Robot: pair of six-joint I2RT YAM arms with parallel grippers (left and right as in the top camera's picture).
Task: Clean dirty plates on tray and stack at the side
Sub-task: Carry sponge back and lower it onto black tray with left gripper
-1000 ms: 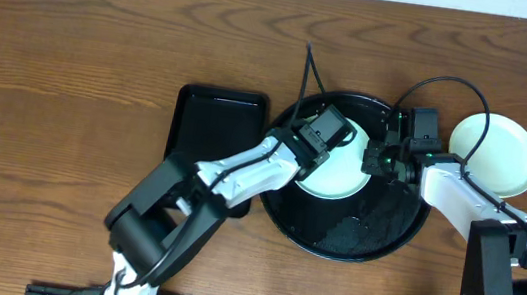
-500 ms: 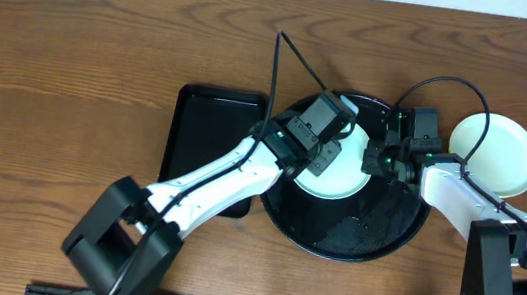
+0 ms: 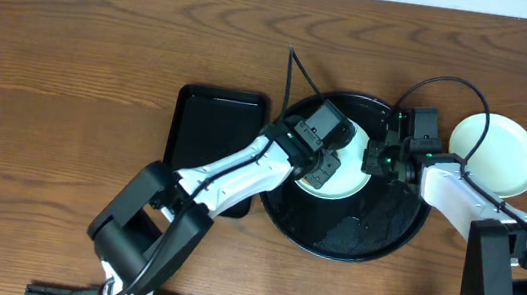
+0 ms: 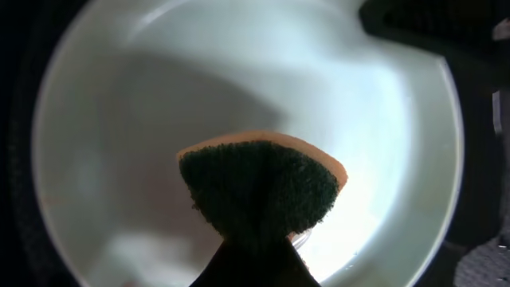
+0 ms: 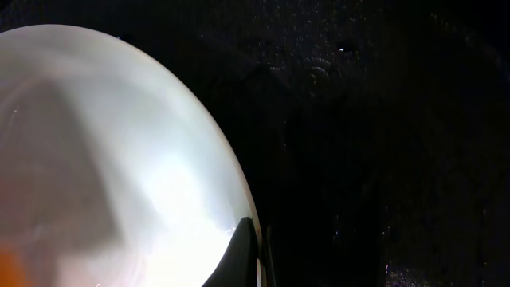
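Next, I release the sponge with my left gripper near the middle of the smaller rectangular black tray [image 3: 206,148].
A pale mint-white plate [image 3: 348,181] lies on the round black tray [image 3: 363,235]. My left gripper [image 3: 325,167] hovers over it, shut on a sponge [image 4: 263,187] whose soft orange face rests against the plate's inside [image 4: 159,104]. The left gripper [image 4: 259,259] shows only as a dark wedge under the sponge. At the plate's right edge my right gripper [image 3: 376,161] is shut on the rim; up close the right gripper [image 5: 251,247] pinches the plate's rim [image 5: 103,159] with the wet tray [image 5: 382,119] beside it. A second pale plate [image 3: 499,156] sits on the wood to the right of the tray.
A smaller rectangular black tray [image 3: 215,132] lies just left of the round one, partly under my left arm. Cables loop above both wrists. Brown wood tabletop [image 3: 82,65] stretches to the left and far side.
My left arm has swung back and forth, dragging the sponge a little across the plate. The right gripper and the plate have stayed put.
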